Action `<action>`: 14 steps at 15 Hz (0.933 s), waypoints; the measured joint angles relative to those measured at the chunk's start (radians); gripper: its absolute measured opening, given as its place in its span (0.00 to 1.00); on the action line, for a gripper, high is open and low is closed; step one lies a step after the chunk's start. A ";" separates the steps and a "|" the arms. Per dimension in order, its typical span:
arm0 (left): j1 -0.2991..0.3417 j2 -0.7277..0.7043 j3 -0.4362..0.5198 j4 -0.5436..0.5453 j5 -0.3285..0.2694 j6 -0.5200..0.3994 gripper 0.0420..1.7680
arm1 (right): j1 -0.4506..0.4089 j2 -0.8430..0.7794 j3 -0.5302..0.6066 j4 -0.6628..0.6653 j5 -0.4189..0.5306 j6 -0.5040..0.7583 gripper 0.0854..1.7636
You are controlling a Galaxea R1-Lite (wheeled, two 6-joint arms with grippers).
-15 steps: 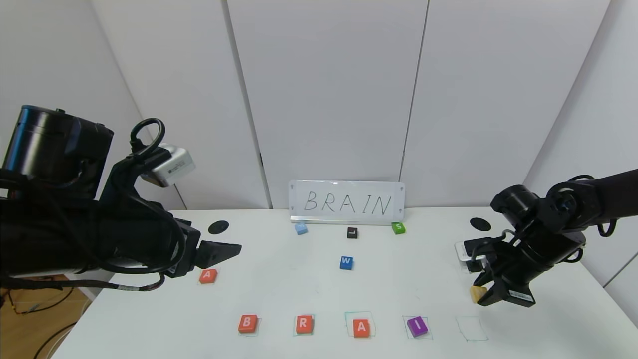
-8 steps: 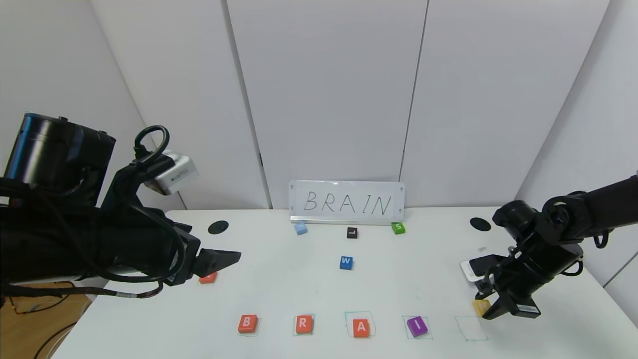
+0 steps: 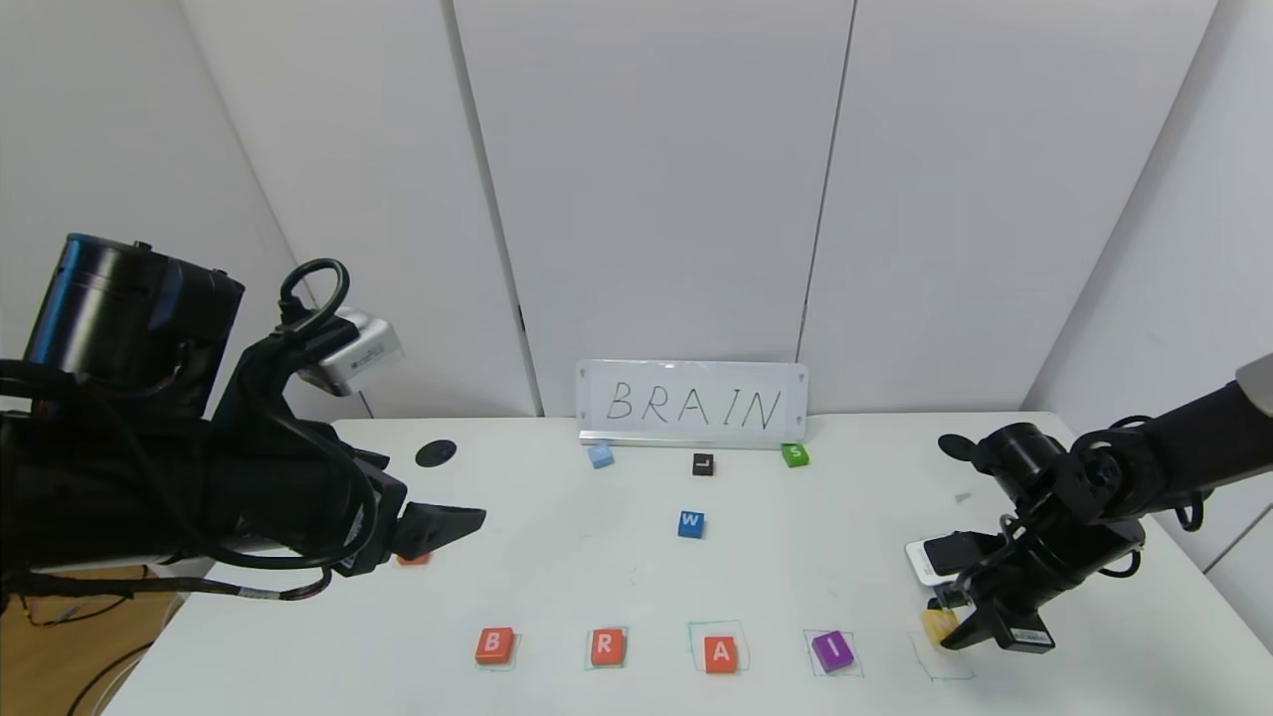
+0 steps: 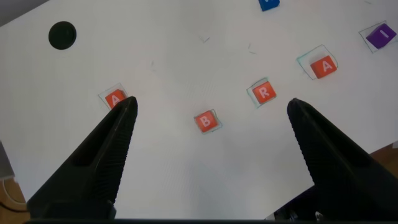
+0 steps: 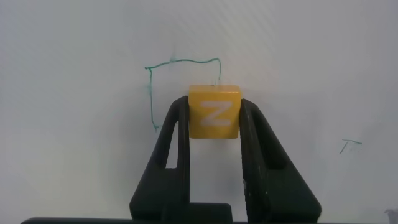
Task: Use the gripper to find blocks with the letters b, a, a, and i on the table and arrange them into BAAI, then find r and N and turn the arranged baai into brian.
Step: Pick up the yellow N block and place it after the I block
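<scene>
Next, my right gripper sets the yellow N free inside the bare green square (image 3: 943, 652) (image 5: 187, 99) next to the purple I. The N is held just over that square's far edge.
Along the front of the table (image 3: 597, 567) lie the blocks in a row: orange-red B (image 3: 494, 644), r (image 3: 607, 646), orange-red A (image 3: 721, 653) and purple I (image 3: 831, 649). My right gripper (image 3: 945, 632) is shut on the yellow N (image 3: 936, 624), held just over the far edge of a bare green square (image 3: 943, 658) to the right of I. In the right wrist view the N (image 5: 213, 112) sits between the fingers (image 5: 179, 124), by the square's outline (image 5: 151, 93). My left gripper (image 3: 445, 522) hovers open at the left, above the second A (image 4: 114, 99).
A white sign reading BRAIN (image 3: 692, 403) stands at the back. In front of it lie a light blue block (image 3: 600, 455), a black L block (image 3: 703, 463) and a green S block (image 3: 795, 455). A blue W block (image 3: 691, 523) lies mid-table. Black holes (image 3: 436, 452) mark both back corners.
My right gripper has carried the N down and toward the table's front, to the empty green square. My left arm has drifted slightly, now covering most of the loose A.
</scene>
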 joint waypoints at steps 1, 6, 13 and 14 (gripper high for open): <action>0.000 0.000 0.001 0.000 0.000 0.000 0.97 | 0.001 0.002 0.003 0.003 0.001 0.001 0.27; -0.005 0.000 0.004 0.000 -0.001 0.000 0.97 | 0.006 0.018 0.010 -0.004 -0.004 0.008 0.27; -0.005 0.000 0.009 -0.001 -0.002 0.011 0.97 | 0.016 0.032 0.011 -0.002 -0.005 0.032 0.27; -0.005 0.000 0.009 -0.002 -0.002 0.011 0.97 | 0.017 0.032 0.011 -0.002 -0.005 0.032 0.27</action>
